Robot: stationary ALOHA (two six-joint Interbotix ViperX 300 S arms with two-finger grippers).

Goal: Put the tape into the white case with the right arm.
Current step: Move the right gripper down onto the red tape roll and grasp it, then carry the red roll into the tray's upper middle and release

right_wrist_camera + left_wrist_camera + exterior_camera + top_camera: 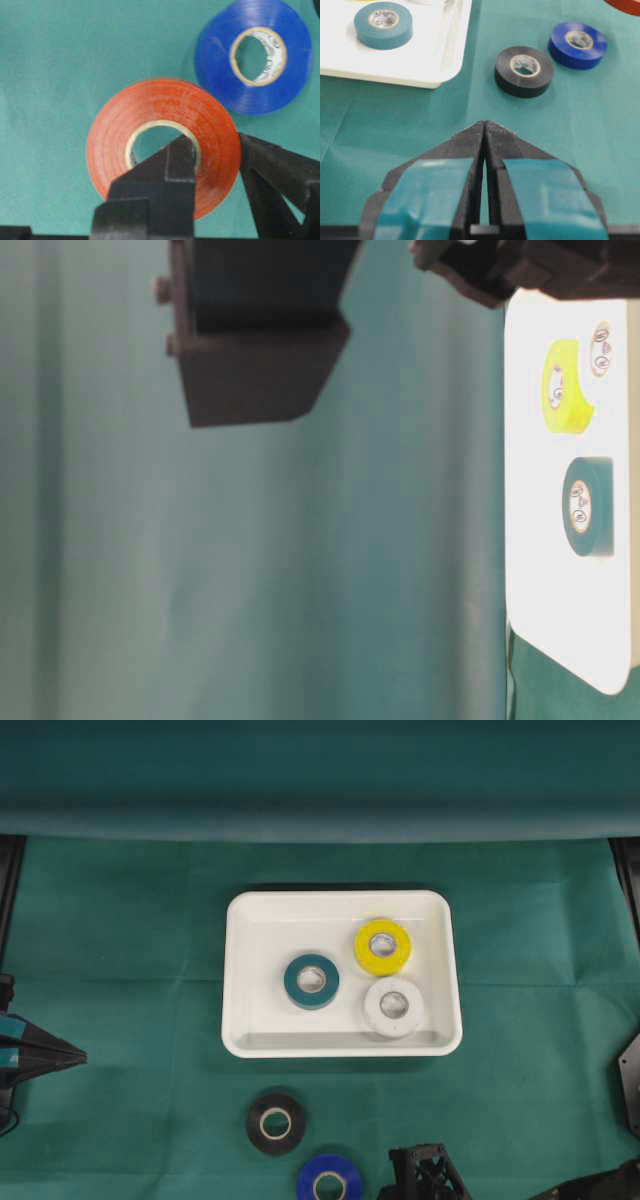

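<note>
The red roll will leave my right gripper in the white case (328, 935), just behind the teal roll, beside the yellow roll.
In the right wrist view my right gripper (215, 145) is shut on a red tape roll (150, 105): one finger sits in the roll's hole and the other outside its wall. Whether the roll rests on the cloth I cannot tell. In the overhead view the right gripper (428, 1172) is at the bottom edge and the red roll is hidden there. The white case (262, 935) lies mid-table holding a teal roll (311, 981), a yellow roll (383, 947) and a white roll (393, 1007). My left gripper (485, 125) is shut and empty at the left edge.
A black roll (275, 1123) and a blue roll (329, 1182) lie on the green cloth in front of the case, the blue one close to the right gripper. The blue roll (252, 55) lies just beyond the red one. A raised green backdrop runs along the far side.
</note>
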